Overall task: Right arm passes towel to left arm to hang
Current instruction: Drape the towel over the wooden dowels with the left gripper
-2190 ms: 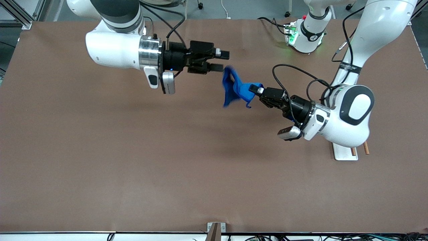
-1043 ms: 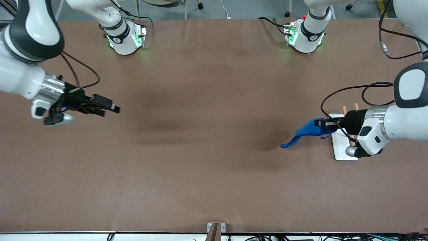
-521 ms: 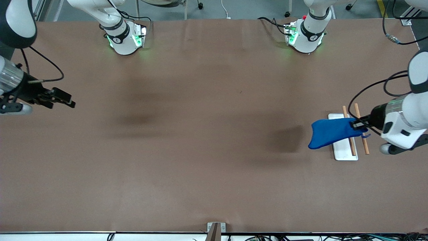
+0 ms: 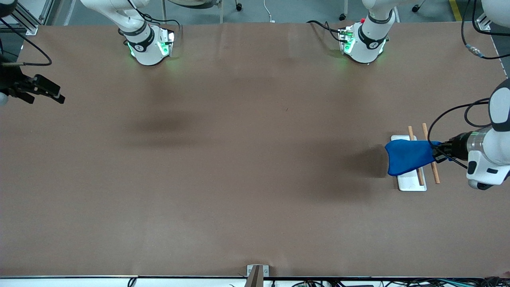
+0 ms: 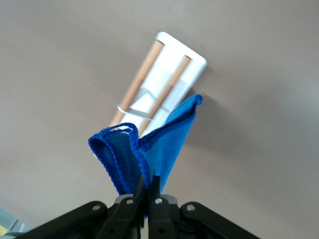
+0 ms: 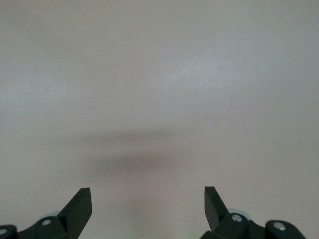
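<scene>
The blue towel is to lie draped across both wooden rods of the white rack [image 5: 153, 90]. Next, my left gripper lets go of it there.
The bright blue towel [image 4: 408, 156] hangs over the white rack with two wooden rods [image 4: 413, 182] at the left arm's end of the table. My left gripper [image 4: 438, 152] is shut on one end of the towel. In the left wrist view the towel [image 5: 149, 152] bunches up from my left gripper [image 5: 147, 188], with the rack [image 5: 164, 82] below it. My right gripper [image 4: 55, 95] is open and empty, up over the table's edge at the right arm's end. The right wrist view shows my right gripper [image 6: 147, 201] with its jaws wide apart over bare table.
The two arm bases [image 4: 147, 44] [image 4: 364, 42] stand along the table edge farthest from the front camera. A small metal bracket [image 4: 257, 273] sits at the table's nearest edge. The brown table surface [image 4: 239, 159] carries nothing else.
My left gripper has carried the towel toward the left arm's end, over the rack. My right gripper has drawn back toward the right arm's end, staying open.
</scene>
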You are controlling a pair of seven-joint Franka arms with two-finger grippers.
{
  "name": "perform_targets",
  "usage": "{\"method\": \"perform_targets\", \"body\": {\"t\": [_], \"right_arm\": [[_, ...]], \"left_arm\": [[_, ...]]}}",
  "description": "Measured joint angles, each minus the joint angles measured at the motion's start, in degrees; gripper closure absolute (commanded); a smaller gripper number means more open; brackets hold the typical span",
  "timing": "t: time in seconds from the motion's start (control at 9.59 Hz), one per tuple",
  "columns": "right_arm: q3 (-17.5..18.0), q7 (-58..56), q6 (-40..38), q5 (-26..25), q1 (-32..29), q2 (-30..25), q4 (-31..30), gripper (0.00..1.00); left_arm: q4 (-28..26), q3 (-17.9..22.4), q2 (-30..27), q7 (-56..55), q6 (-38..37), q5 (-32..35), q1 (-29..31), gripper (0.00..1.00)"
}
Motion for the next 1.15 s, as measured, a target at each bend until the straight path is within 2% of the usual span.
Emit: {"method": "perform_targets", "body": {"t": [0.31,0.63,1.15], "right_arm": [[0.0,0.0,0.3,0.0,-1.0,-0.1,2.1,0.00],[0.1,-0.1,0.3,-0.1,-1.6,3.8,7.3,0.00],[0.3,-0.1,-1.1,-0.1,-1.8,5.7,8.4,0.00]], "left_arm": [[0.0,0.1,0.6,9.1,0.1,3.9,4.8,0.95],[-0.1,0.2,2.0,19.6,3.1,4.5,9.6,0.95],[-0.2,0.2,7.1,26.4,9.5,4.6,12.9,0.87]]}}
